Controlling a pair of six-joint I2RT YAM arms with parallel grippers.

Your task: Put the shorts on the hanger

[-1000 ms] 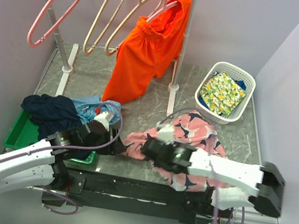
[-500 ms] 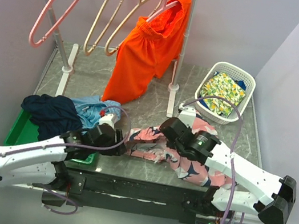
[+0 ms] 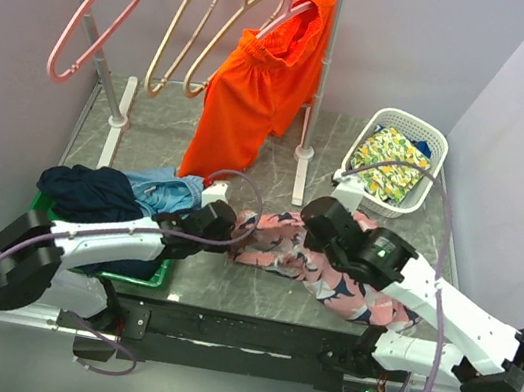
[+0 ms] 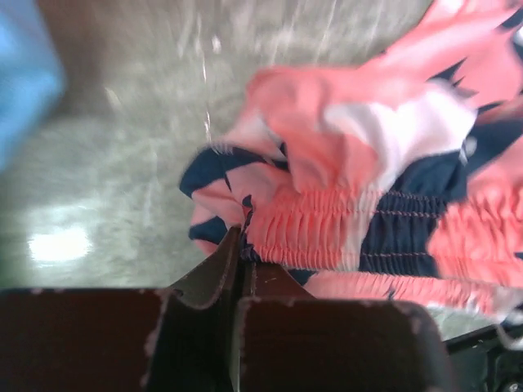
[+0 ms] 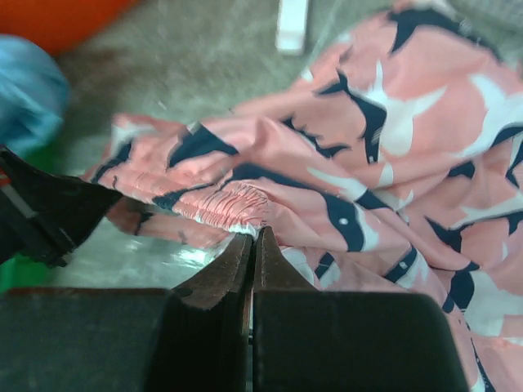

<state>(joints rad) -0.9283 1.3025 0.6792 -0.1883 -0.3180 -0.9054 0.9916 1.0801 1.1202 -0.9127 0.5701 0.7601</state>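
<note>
My left gripper is to put the shorts down on the table's near middle (image 3: 283, 277), straight in front of the rack foot.
The shorts (image 3: 337, 260), pink with navy and white shapes, lie bunched on the table's near middle and right. My left gripper (image 3: 235, 236) is shut on the left end of the gathered waistband (image 4: 327, 224); its jaws (image 4: 243, 238) are closed together on the fabric edge. To the right, my right gripper (image 3: 302, 236) is shut on another stretch of the waistband (image 5: 233, 204), fingertips (image 5: 252, 235) pinching the cloth. Two tan hangers (image 3: 185, 30) (image 3: 232, 33) hang empty on the rail at the back.
Orange shorts (image 3: 255, 93) hang on a pink hanger at the rail's right end; another pink hanger (image 3: 95, 19) hangs left. A rack foot (image 3: 304, 153) stands behind the shorts. White basket (image 3: 426, 129) with floral cloth back right. Green tray (image 3: 32, 222) with dark and blue clothes (image 3: 90, 191) left.
My left gripper reached right to the waistband and shut on it. My right gripper, still shut on the shorts, drew them back and rightward, stretching the waistband out.
</note>
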